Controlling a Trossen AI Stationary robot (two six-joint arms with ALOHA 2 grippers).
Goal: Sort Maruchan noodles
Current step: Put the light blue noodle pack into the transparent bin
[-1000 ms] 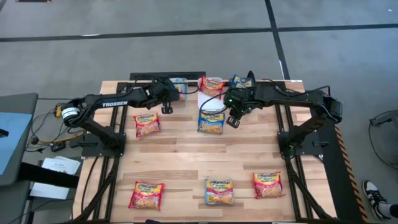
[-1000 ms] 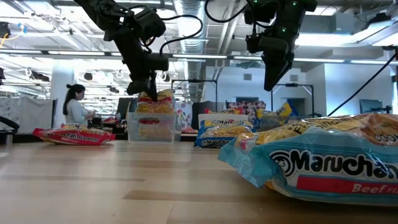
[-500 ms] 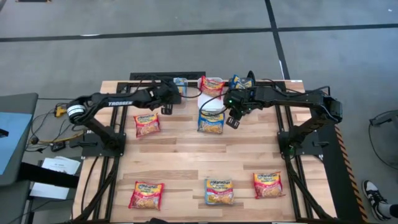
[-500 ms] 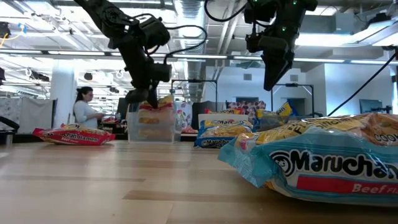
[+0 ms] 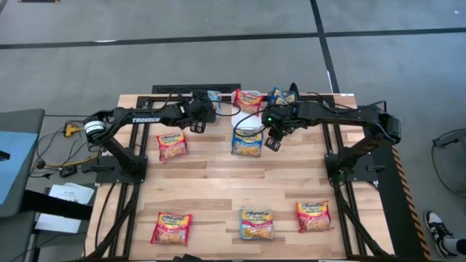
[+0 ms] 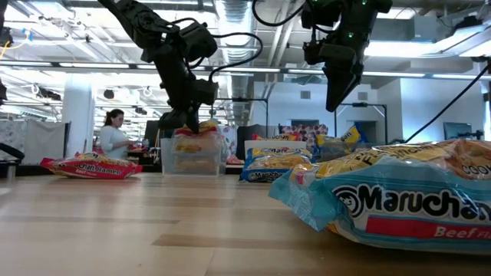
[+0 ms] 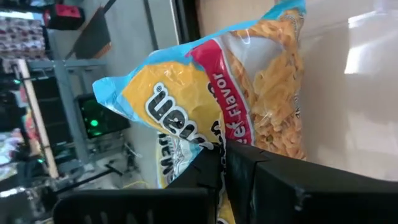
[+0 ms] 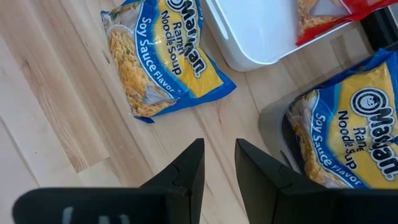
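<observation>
Next, my left gripper lets go of the yellow Maruchan packet against the other packet inside the clear bin (image 5: 213,99) (image 7: 230,118).
My left gripper (image 5: 198,118) hovers at the clear bin (image 6: 188,157) by the table's far edge, shut on a yellow Maruchan packet with blue edges and a red stripe (image 7: 205,93). The packet's lower part dips into the bin (image 6: 192,132). My right gripper (image 8: 217,155) is open and holds nothing. It hangs above the bare wood between a blue Soy Sauce packet (image 8: 161,56), which lies flat on the table, and the dark bin (image 8: 261,31). Another blue packet (image 8: 348,137) lies in the dark bin. My left gripper pinches the packet between its two fingers (image 7: 214,168), at the printed face near the red stripe (image 7: 214,134). The packet is lifted and hangs from the fingers over the clear bin, its lower part inside the bin's walls.
A red packet (image 5: 172,145) lies near the left arm and a blue one (image 5: 247,142) beside the right arm. Three more packets (image 5: 171,227) (image 5: 257,223) (image 5: 314,216) lie along the near edge. The white bin (image 5: 249,102) holds a red packet. A person stands in the room behind.
My left gripper has moved toward the table's right and slightly down, carrying its packet from above the clear bin's rim down into it. It has stayed shut. My right gripper has kept still.
</observation>
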